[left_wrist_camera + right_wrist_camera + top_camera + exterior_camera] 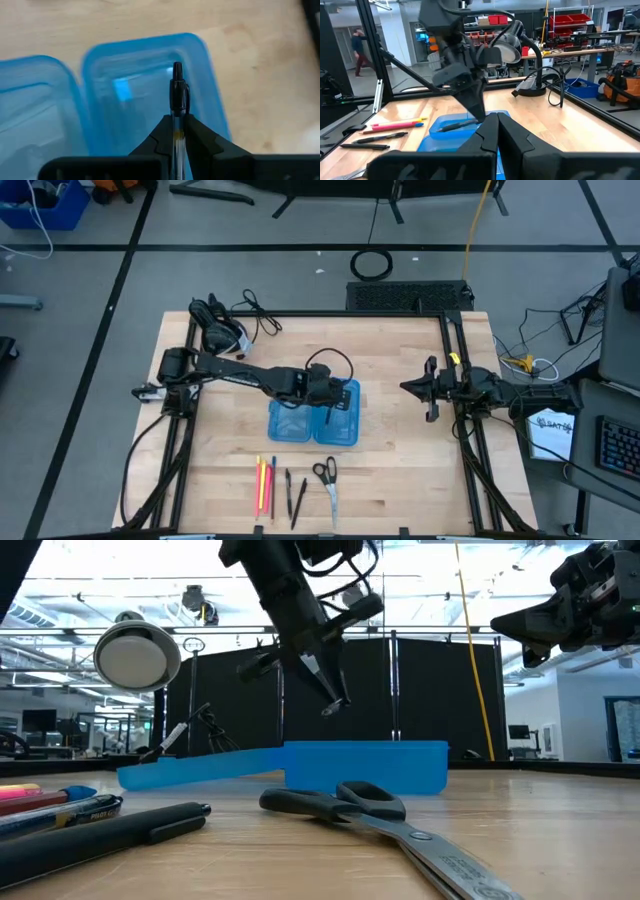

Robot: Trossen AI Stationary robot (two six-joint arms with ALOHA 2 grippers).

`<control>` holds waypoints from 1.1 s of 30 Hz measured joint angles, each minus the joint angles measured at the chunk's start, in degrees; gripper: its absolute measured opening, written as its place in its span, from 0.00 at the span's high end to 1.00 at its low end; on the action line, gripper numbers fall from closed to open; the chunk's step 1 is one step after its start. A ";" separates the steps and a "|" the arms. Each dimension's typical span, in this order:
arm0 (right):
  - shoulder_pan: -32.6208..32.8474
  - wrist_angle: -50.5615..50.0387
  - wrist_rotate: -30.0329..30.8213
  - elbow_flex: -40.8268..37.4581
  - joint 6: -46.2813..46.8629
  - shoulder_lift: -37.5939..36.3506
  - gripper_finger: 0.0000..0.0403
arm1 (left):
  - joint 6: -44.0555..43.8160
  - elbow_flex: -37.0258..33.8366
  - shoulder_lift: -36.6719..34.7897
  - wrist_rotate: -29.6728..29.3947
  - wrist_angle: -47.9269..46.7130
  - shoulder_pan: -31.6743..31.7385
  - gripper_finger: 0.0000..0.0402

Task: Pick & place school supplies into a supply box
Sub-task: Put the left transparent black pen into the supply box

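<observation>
My left gripper is to release the clear pen inside the supply box half farther from the black lamp [334, 416] [140, 112]. The pen is now held over the box.
The supply box [338, 425] lies open on the table, its two translucent blue halves side by side; it also shows in the low view [365, 768]. My left gripper [327, 393] hangs over the box's right half [145, 75], shut on a pen [177, 95] with a clear barrel and a black end. Pink and yellow pens [264, 485], two black pens [293, 495] and the scissors [326, 478] lie on the table near its near edge. My right gripper [430, 390] waits at the right side, shut and holding nothing. My left gripper pinches the pen's clear barrel [177, 120] between its two fingers [160, 140]. The fingers slant downward from above. The pen's black end [177, 82] sticks out past the fingertips over the box's right half. The pen is lifted clear of the box and table.
A black lamp and cables [225, 330] sit at the far left corner of the table. The dark frame rails [455, 380] run along the table's left and right sides. In the low view the scissors [370, 810] and a black pen [110, 830] lie in front of the box.
</observation>
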 joint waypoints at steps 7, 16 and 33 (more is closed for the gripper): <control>0.00 -0.04 0.00 -0.04 0.00 0.00 1.00 | -1.05 -0.02 3.34 0.20 -0.91 0.71 0.91; 0.00 -0.08 0.00 -0.04 0.00 0.61 1.00 | -1.53 -0.04 8.38 3.83 -1.14 0.67 0.91; 0.00 -0.04 0.00 -0.02 0.02 0.59 1.00 | -1.55 -0.02 8.44 3.37 -1.57 0.99 0.88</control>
